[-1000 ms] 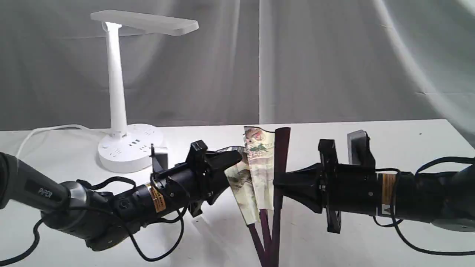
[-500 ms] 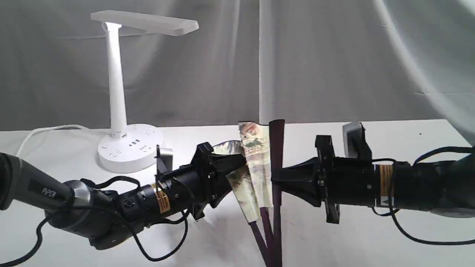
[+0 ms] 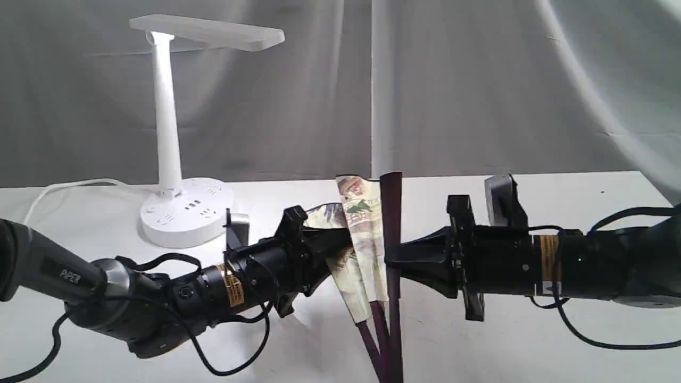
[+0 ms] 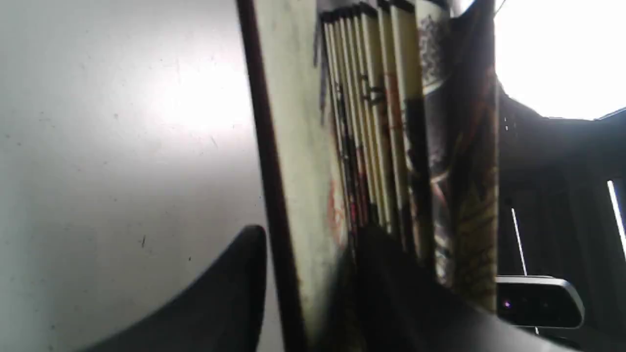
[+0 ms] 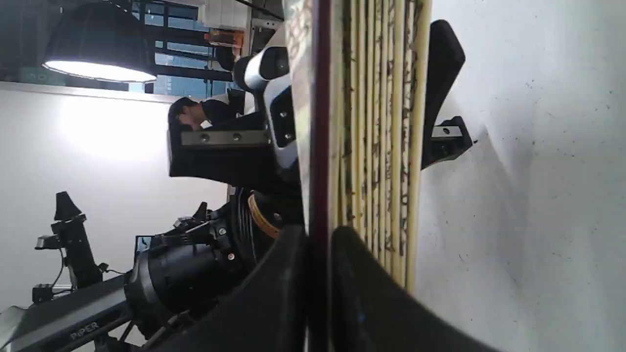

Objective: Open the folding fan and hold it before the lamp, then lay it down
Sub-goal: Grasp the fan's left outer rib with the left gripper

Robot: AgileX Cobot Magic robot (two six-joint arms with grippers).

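Note:
I will open my right gripper and grip nearer the rib's top [image 3: 391, 192], as it holds the fan's maroon outer rib far below its top and the pleats are still bunched.
The folding fan [image 3: 367, 239] stands upright over the table, partly spread, cream pleats showing a painted landscape and maroon ribs meeting low down. My left gripper [image 3: 343, 240] is closing on the fan's left outer pleats. My right gripper [image 3: 388, 258] is shut on its dark maroon right outer rib [image 3: 392, 213]. In the left wrist view the fan's pleats [image 4: 371, 122] run between the black fingers [image 4: 230, 298]. The right wrist view shows the rib [image 5: 320, 122] pinched between both fingers [image 5: 371, 298]. The lamp [image 3: 166, 122] stands at the back left, its flat head [image 3: 207, 32] above and behind the left arm.
The lamp's round base with sockets [image 3: 186, 211] and white cord [image 3: 69, 185] sit on the white table [image 3: 532, 346]. A grey curtain [image 3: 479, 85] hangs behind. Black cables loop under both arms.
The right gripper has carried the fan slightly up and to the left. The right arm has levelled out and the left gripper has pushed in closer. The fan's spread looks about the same.

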